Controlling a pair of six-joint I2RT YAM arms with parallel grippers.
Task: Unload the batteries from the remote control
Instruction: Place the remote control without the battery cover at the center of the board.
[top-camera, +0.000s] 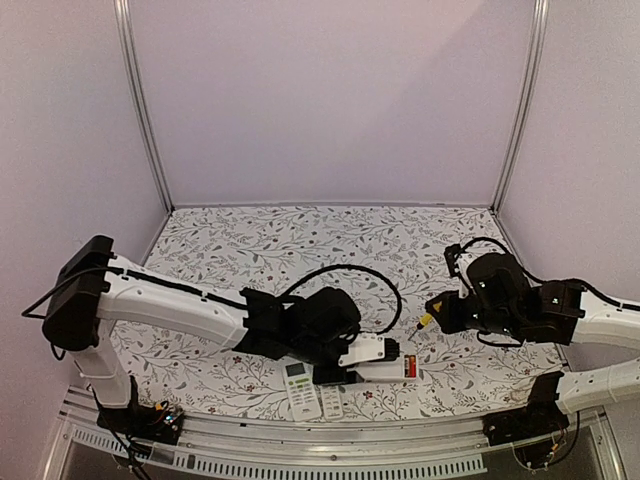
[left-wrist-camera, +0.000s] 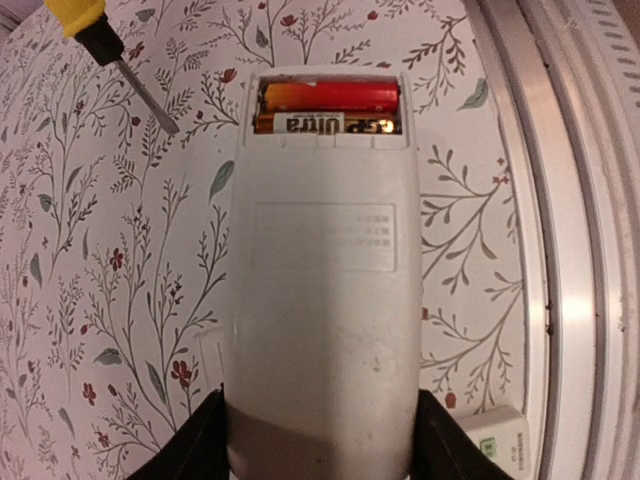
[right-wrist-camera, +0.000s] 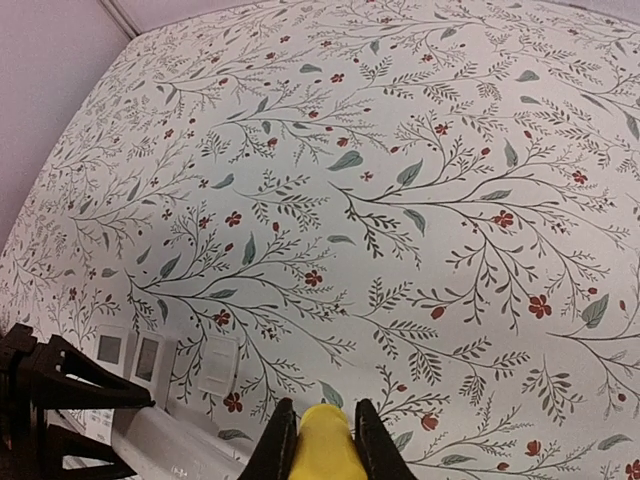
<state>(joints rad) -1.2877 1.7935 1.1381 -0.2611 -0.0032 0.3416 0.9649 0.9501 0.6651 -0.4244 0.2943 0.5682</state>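
Next, my left gripper swings the remote's battery end toward the front and takes its plain end (left-wrist-camera: 320, 440), because the batteries lie across the screwdriver's path.
My left gripper (left-wrist-camera: 320, 445) is shut on the white remote control (left-wrist-camera: 320, 300), with one black finger against each long side. The remote lies back-up and its battery bay is uncovered. Two batteries lie side by side in the bay, a red-orange one (left-wrist-camera: 330, 97) and an orange-and-black one (left-wrist-camera: 330, 123) marked "Ultra". From above, the remote (top-camera: 375, 352) points right, with the batteries (top-camera: 409, 368) at its far end. My right gripper (right-wrist-camera: 322, 440) is shut on the yellow handle of a screwdriver (right-wrist-camera: 325, 450). The screwdriver's tip (left-wrist-camera: 150, 103) hovers behind the bay, clear of the remote.
Two other white remotes (top-camera: 300, 385) (top-camera: 330, 401) lie near the table's front edge, just left of the held one. A small ridged white plate (right-wrist-camera: 218, 365) lies flat beside them. A metal rail (top-camera: 330, 440) runs along the front edge, and purple walls enclose the floral tabletop (top-camera: 320, 240).
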